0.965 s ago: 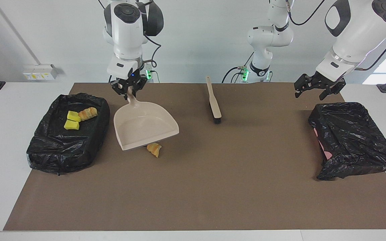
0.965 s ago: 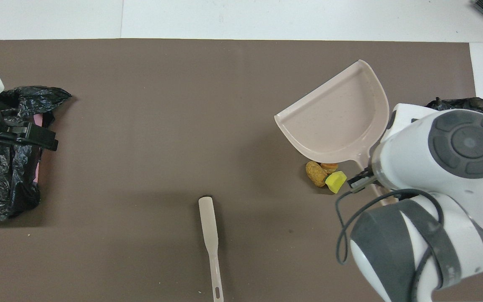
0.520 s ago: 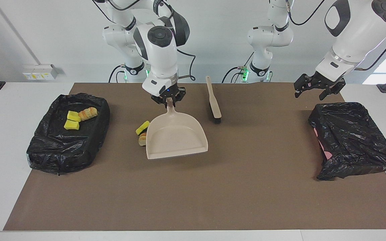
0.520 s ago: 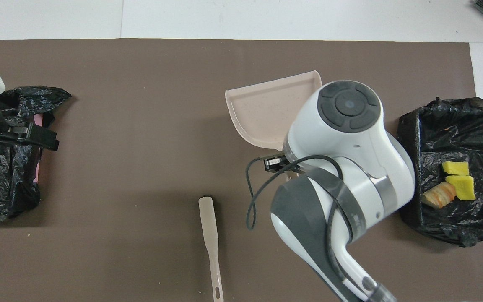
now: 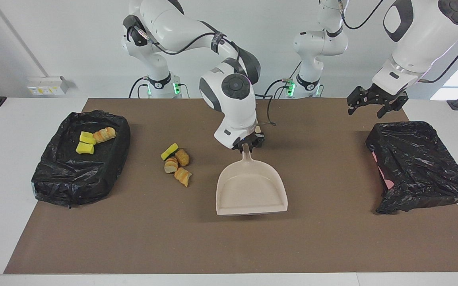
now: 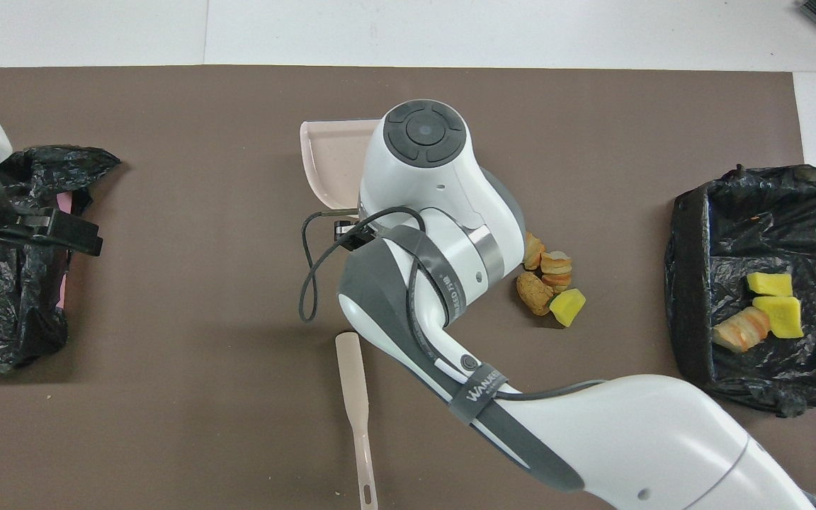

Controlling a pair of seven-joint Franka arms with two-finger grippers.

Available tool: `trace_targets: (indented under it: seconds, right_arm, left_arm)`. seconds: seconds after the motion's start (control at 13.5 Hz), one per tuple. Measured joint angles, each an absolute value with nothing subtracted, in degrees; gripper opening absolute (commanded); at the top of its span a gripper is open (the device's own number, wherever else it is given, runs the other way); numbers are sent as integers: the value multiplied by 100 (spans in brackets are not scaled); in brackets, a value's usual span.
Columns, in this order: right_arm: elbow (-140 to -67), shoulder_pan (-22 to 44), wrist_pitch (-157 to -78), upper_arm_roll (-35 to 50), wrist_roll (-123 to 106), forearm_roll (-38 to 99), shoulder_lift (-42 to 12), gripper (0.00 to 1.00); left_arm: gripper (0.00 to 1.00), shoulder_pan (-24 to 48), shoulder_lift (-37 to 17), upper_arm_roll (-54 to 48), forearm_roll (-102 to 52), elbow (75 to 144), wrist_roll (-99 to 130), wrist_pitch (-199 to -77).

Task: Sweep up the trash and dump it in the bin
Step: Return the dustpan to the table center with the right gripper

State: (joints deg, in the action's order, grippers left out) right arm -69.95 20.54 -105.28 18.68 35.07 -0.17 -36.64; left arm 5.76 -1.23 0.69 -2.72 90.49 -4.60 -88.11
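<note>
Next, my right gripper sets the beige dustpan down on the brown mat [image 6: 364,202], just beyond the beige brush. The dustpan is held low over the mat's middle.
My right gripper [image 5: 246,145] is shut on the handle of the beige dustpan [image 5: 251,190], held low over the middle of the mat with its mouth facing away from the robots. In the overhead view the arm hides most of the dustpan [image 6: 330,163]. A small pile of trash [image 5: 176,163] lies on the mat between the dustpan and the bin [image 5: 74,186]: a yellow sponge chunk [image 6: 567,307] and three bread pieces [image 6: 534,292]. More trash [image 6: 769,315] lies in the bin [image 6: 691,212]. My left gripper [image 5: 373,104] hangs open and waits over the mat at its own end.
A second container lined with a black bag [image 5: 420,167] sits at the left arm's end, under my left gripper [image 6: 54,230]. A beige brush [image 6: 353,397] lies on the mat nearer to the robots than the dustpan, mostly hidden by the right arm in the facing view.
My right arm has carried the dustpan from beside the bin toward the middle of the mat, uncovering the trash pile. The left arm has barely moved.
</note>
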Motion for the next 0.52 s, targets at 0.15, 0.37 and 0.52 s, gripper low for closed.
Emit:
trace_targets:
  seconds: [0.15, 0.37, 0.52]
  right_arm:
    - [-6986, 2117, -10737, 1864, 3507, -38, -3825, 0]
    - [-7043, 2122, -10990, 1845, 3507, -35, -3893, 0]
    - [-7225, 2105, -11419, 1835, 3507, -30, -3926, 4]
  left_arm:
    - [100, 576, -112, 47, -272, 9049, -460, -8818]
    - [100, 577, -106, 24, -272, 9049, -460, -8854]
    - [100, 577, -106, 23, -272, 9053, -460, -8879]
